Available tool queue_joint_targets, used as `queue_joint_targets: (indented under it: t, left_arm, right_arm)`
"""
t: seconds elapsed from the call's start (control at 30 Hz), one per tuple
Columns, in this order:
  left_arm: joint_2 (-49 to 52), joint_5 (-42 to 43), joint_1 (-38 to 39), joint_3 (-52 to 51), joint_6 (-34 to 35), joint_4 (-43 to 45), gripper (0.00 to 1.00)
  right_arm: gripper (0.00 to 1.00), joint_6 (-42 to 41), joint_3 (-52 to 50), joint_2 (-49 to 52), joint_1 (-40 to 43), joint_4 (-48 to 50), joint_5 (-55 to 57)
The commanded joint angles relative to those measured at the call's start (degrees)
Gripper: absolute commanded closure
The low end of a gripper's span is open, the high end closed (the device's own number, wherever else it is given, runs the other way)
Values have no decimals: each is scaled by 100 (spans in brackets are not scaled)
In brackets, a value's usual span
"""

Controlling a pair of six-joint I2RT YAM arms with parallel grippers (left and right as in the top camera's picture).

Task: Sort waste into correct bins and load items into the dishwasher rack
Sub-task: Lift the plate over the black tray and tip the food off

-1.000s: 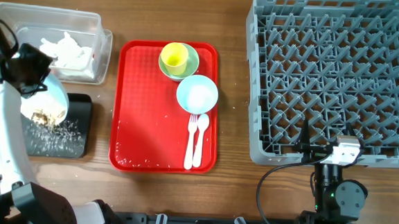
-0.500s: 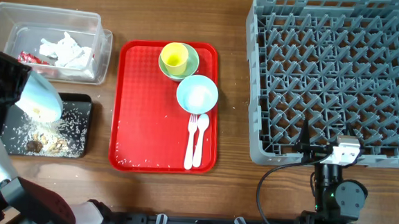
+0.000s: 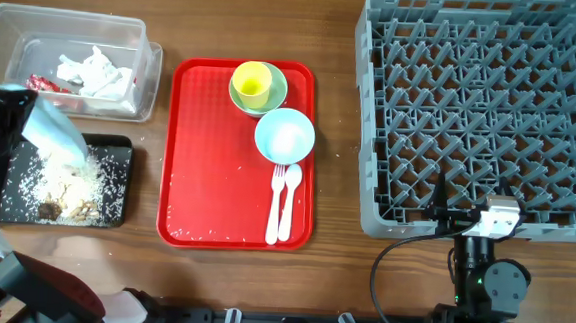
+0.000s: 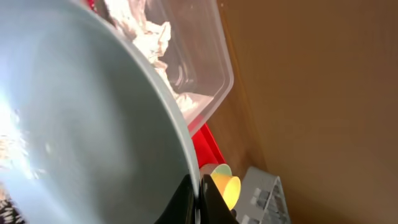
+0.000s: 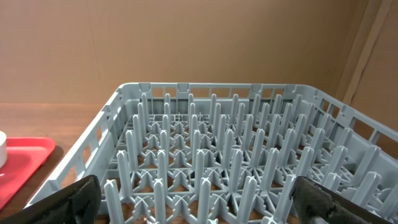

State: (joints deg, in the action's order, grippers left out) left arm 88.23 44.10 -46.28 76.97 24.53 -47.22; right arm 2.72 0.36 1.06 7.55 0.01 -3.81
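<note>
I should release the light blue plate with my left gripper on the bare red tray [image 3: 211, 172] beside the white fork.
My left gripper [image 3: 20, 117] is shut on the rim of the light blue plate [image 3: 59, 133] and holds it steeply tilted over the black tray [image 3: 120, 151]. White rice and brown scraps [image 3: 66, 186] lie in that tray. In the left wrist view the plate [image 4: 81, 124] fills about the left half of the frame, with the jaws closed on its edge [image 4: 198, 199]. The clear tub [image 3: 76, 20] holds white napkins [image 3: 98, 70] and a red wrapper [image 3: 42, 83]. My right gripper [image 3: 485, 219] is open and empty at the near edge of the grey dishwasher rack [image 3: 482, 103], which holds nothing.
The red serving tray [image 3: 208, 167] holds the yellow cup [image 3: 252, 80] inside the pale green bowl [image 3: 272, 100], the light blue bowl [image 3: 286, 135], and the white fork [image 3: 275, 203] and spoon [image 3: 290, 197]. A few rice grains lie on the red tray.
The left gripper has moved the plate left and tipped it further. The rice and brown scraps have slid off it into the black tray. The right arm has not moved.
</note>
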Motion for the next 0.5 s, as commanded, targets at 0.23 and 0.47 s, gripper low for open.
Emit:
queue_joint_targets:
  t: [0.23,0.47]
  left_arm:
    - [125,511,-240,-26,-354,-162,96]
    - [179,907,-450,-26,-748,17,96]
  right_arm:
    - [0,28,-7,-26,24,9,50]
    - [0,28,-7,-26,24,9,50]
